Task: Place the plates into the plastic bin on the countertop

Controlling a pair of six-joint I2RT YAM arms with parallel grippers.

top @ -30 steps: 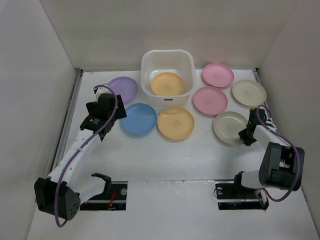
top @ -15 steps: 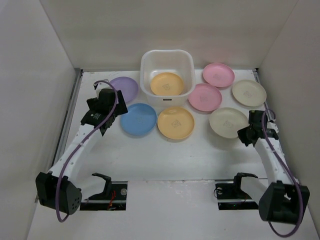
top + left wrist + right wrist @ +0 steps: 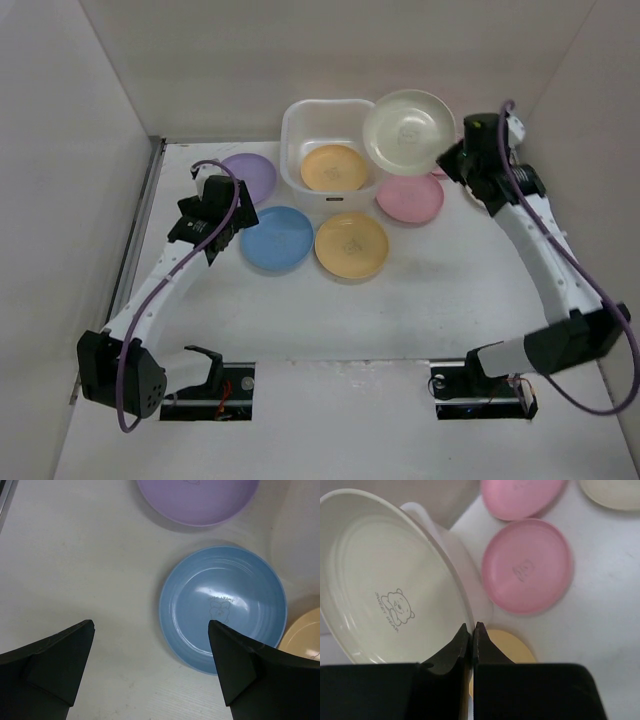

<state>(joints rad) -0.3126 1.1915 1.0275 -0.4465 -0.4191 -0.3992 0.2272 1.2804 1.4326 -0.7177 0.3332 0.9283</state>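
My right gripper has the cream plate. It will let go of it on top of the yellow plate inside the plastic bin (image 3: 334, 168).
My right gripper (image 3: 452, 160) (image 3: 472, 626) is shut on the rim of a cream plate (image 3: 408, 127) (image 3: 385, 585), held tilted in the air over the right corner of the plastic bin (image 3: 292, 150). A yellow plate (image 3: 335, 167) lies inside the bin. On the countertop (image 3: 330, 310) lie a purple plate (image 3: 252, 176), a blue plate (image 3: 277, 238) (image 3: 222, 605), another yellow plate (image 3: 351, 244) and a pink plate (image 3: 410, 198) (image 3: 527, 565). My left gripper (image 3: 218, 232) (image 3: 150, 625) hangs open just left of the blue plate, holding nothing.
The right wrist view shows a second pink plate (image 3: 520, 495) and another cream plate (image 3: 615, 492) at the back right. White walls enclose the countertop on three sides. The arm bases (image 3: 210, 375) sit at the near edge.
The right gripper closed on the cream plate at the right of the countertop and carried it up and back to the bin's right corner. The left arm barely moved.
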